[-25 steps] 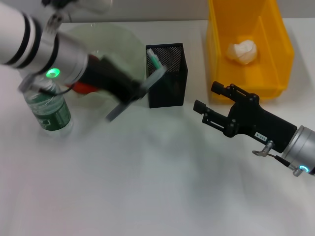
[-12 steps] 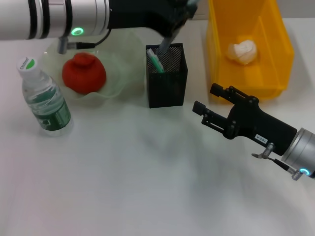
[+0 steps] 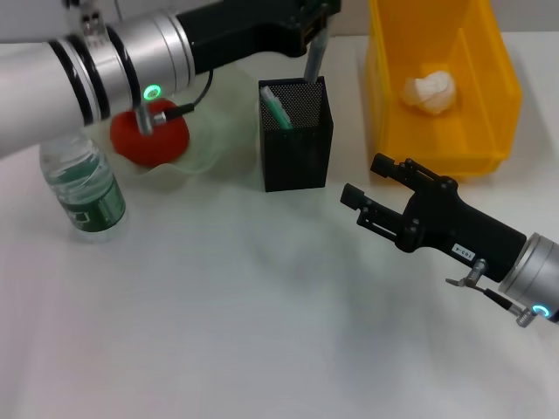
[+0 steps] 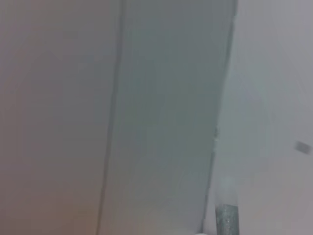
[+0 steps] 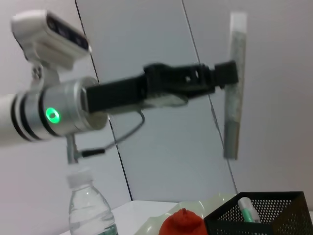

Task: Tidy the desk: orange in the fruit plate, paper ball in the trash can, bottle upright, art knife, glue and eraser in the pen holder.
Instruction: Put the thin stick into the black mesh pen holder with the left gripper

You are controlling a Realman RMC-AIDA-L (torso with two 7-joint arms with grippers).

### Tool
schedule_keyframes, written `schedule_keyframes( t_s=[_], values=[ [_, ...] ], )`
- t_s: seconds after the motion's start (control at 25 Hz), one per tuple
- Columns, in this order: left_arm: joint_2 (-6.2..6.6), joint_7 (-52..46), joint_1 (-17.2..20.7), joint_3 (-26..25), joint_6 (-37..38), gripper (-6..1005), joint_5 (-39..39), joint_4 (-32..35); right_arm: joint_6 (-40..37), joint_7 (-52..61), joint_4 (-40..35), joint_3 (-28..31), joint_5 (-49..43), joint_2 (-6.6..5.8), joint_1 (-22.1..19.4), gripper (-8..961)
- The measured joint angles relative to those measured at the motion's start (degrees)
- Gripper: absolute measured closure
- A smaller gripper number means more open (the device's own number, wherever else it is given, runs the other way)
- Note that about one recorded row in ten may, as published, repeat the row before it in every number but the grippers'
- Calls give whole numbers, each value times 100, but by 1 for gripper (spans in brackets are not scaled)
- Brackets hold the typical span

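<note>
I will have my left gripper release the art knife, now upright just above the holder, inside the black mesh pen holder (image 3: 320,113), beside the green-and-white stick.
My left gripper (image 3: 316,17) (image 5: 221,77) reaches across the back of the desk and is shut on the art knife (image 3: 313,58) (image 5: 231,88), a long grey bar. The knife hangs upright just above the black mesh pen holder (image 3: 297,144) (image 5: 264,218). A green-and-white stick (image 3: 275,109) (image 5: 247,209) leans inside the holder. The reddish orange (image 3: 148,138) (image 5: 183,223) lies in the pale fruit plate (image 3: 223,96). The bottle (image 3: 83,188) (image 5: 90,208) stands upright at the left. The paper ball (image 3: 434,91) rests in the yellow trash can (image 3: 485,148). My right gripper (image 3: 362,175) is open and empty, to the right of the holder.
The left arm's silver forearm (image 3: 131,52) spans the back left, above the plate. The right arm's black wrist (image 3: 463,231) lies over the desk's right side. The white desk top (image 3: 218,332) stretches toward the front.
The left arm swung from over the plate to above the pen holder, and the knife went from slanted to upright. The right gripper barely shifted.
</note>
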Motion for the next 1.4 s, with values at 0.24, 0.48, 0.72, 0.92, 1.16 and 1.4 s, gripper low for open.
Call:
schedule_keyframes(
  t_s=[0.24, 0.48, 0.72, 0.92, 1.16, 1.4],
  values=[
    [-5, 1644, -174, 28, 269, 853, -1515, -1170, -15, 4, 10, 0, 0, 0, -20, 227],
    [-8, 2268, -94, 151, 428, 852, -1821, -1427, -19, 5, 38, 0, 0, 0, -24, 228],
    [-8, 2412, -137, 188, 434, 852, -1832, -1707, -34, 5, 42, 0, 0, 0, 5, 228],
    [-8, 2636, -200, 192, 386, 851, -1840, -1845, -85, 7, 49, 0, 0, 0, 19, 227],
    [-8, 2758, -287, 193, 385, 850, -1859, -1988, -96, 47, 51, 0, 0, 0, -3, 227],
    [-8, 2823, -398, 251, 350, 849, -1866, -2176, -98, 49, 51, 0, 0, 0, -15, 228]
  ],
)
